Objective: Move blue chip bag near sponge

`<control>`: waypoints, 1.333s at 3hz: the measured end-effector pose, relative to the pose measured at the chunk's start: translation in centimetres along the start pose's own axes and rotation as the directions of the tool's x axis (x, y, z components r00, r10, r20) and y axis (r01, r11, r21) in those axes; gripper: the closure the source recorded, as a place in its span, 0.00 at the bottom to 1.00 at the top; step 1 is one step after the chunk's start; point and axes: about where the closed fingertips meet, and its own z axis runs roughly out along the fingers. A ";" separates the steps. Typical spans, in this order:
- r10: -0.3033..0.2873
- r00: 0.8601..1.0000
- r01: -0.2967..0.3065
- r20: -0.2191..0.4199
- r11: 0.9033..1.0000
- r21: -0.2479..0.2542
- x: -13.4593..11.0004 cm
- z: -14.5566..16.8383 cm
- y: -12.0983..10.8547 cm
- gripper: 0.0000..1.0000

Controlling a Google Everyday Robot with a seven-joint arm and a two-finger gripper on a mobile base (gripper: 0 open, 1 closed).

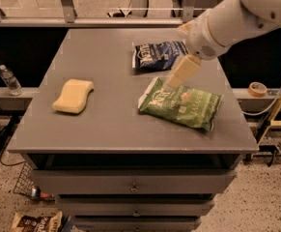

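The blue chip bag has a sponge-side end (145, 55). My gripper goes there next and closes on it.
The blue chip bag (157, 56) lies flat at the back of the grey table (106, 129), right of centre. The pale yellow sponge (73, 95) lies on the table's left side, well apart from the bag. My gripper (175, 81) hangs from the white arm (227, 21) that comes in from the upper right. It hovers just right of the blue bag's near edge, above the far end of the green chip bag, and holds nothing that I can see.
A larger green chip bag (181, 103) lies on the table's right front, below the gripper. A water bottle (9, 80) stands on a ledge to the left. A tape roll (257, 88) lies at the right. A snack bag (34, 222) lies on the floor.
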 end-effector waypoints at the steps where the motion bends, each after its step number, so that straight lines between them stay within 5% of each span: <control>1: 0.027 0.999 -0.025 -0.023 0.997 0.068 0.0 3.3 -3.0 0.00; 3: 0.083 0.994 -0.070 -0.069 0.983 0.172 0.3 7.7 -7.3 0.00; 4: 0.098 0.991 -0.080 -0.092 0.979 0.185 0.4 9.7 -8.1 0.00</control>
